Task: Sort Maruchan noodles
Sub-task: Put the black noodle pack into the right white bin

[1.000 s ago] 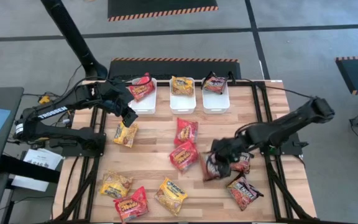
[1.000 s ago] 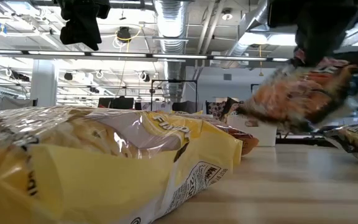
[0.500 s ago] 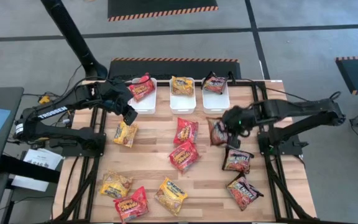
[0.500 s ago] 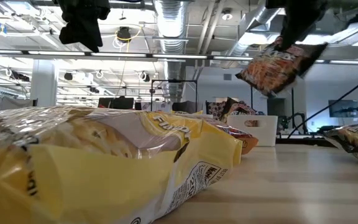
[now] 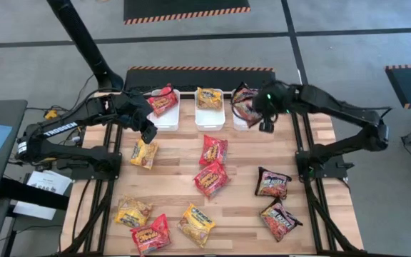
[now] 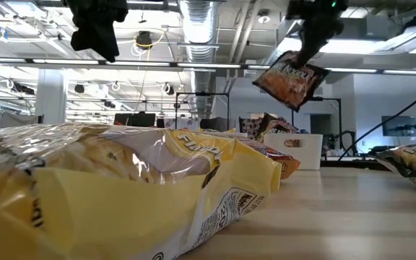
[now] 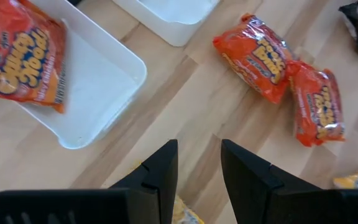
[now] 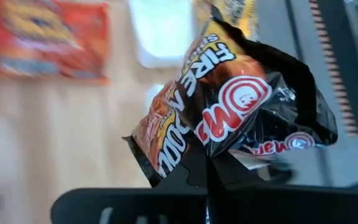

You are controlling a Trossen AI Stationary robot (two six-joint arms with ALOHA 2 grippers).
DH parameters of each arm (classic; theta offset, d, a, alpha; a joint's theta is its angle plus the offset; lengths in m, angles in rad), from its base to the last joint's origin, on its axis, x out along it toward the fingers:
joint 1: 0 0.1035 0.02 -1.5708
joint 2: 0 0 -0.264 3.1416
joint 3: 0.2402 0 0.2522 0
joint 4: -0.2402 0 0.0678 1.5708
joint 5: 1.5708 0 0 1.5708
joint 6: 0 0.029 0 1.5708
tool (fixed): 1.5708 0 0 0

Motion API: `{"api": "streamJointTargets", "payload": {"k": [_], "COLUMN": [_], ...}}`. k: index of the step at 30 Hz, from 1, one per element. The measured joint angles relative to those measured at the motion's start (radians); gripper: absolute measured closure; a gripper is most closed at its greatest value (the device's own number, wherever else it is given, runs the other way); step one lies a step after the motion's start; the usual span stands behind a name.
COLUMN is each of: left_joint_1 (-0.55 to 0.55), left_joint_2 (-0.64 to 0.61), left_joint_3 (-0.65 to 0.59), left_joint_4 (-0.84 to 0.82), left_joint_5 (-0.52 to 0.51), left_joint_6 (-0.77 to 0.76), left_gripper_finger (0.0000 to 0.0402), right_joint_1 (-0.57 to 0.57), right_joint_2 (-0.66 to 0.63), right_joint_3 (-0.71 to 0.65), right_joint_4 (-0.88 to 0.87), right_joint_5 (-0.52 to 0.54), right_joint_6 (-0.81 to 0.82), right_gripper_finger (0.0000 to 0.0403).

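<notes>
I need to use my right gripper to drop the dark packet inside the white tub (image 5: 250, 111) beneath it, next to the tub with the yellow packet.
My right gripper (image 5: 257, 111) is shut on a dark brown-black noodle packet (image 5: 242, 107) and holds it in the air over the right white tub (image 5: 250, 123), which has another dark packet (image 5: 245, 91) in it. The left tub (image 5: 164, 118) holds a red packet (image 5: 163, 100), the middle tub (image 5: 210, 116) a yellow one (image 5: 208, 96). My left gripper (image 5: 148, 133) hovers open above the table just near of the left tub, holding nothing. Several red, yellow and dark packets lie flat on the table. My right gripper pinches the dark packet between its two fingers, midway between the crimped ends (image 8: 194, 157), and the fingers (image 8: 207, 180) hide the exact spot. It comes from above. The packet (image 6: 291, 76) hangs tilted below the gripper, lifted clear of table and tubs.
Loose on the table are a yellow packet (image 5: 144, 153), two red ones (image 5: 213, 150) (image 5: 211, 178), two dark ones (image 5: 272, 183) (image 5: 280, 219), and a yellow, a red and a yellow one along the near edge (image 5: 133, 212) (image 5: 150, 233) (image 5: 197, 224). Bare wood lies between them.
My right gripper has lifted the dark packet off the table's near-right part and carried it up and toward the far edge, until it hangs over the right tub. It has stayed shut on the packet throughout.
</notes>
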Motion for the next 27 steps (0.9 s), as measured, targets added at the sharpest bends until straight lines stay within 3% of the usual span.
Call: {"api": "streamJointTargets", "payload": {"k": [5, 11, 20, 27], "left_joint_1": [0.0, 0.0, 0.0, 0.001], "left_joint_2": [0.0, 0.0, 0.0, 0.0], "left_joint_3": [0.0, 0.0, 0.0, 0.0], "left_joint_4": [0.0, 0.0, 0.0, 0.0], "left_joint_5": [-0.045, -0.059, -0.066, -0.066], "left_joint_6": [0.007, 0.008, 0.06, 0.095], "left_gripper_finger": [0.0294, 0.0294, 0.0294, 0.0294], "right_joint_1": [-0.12, -0.2, -0.209, -0.209], "right_joint_2": [0.109, 0.251, 0.426, 0.529], "right_joint_3": [0.056, 0.129, 0.207, 0.215], "right_joint_4": [0.02, 0.025, -0.019, -0.085], "right_joint_5": [0.038, 0.072, 0.18, 0.212], "right_joint_6": [-0.27, -0.457, -0.613, -0.624], "right_gripper_finger": [0.0398, 0.0398, 0.0398, 0.0398]}}
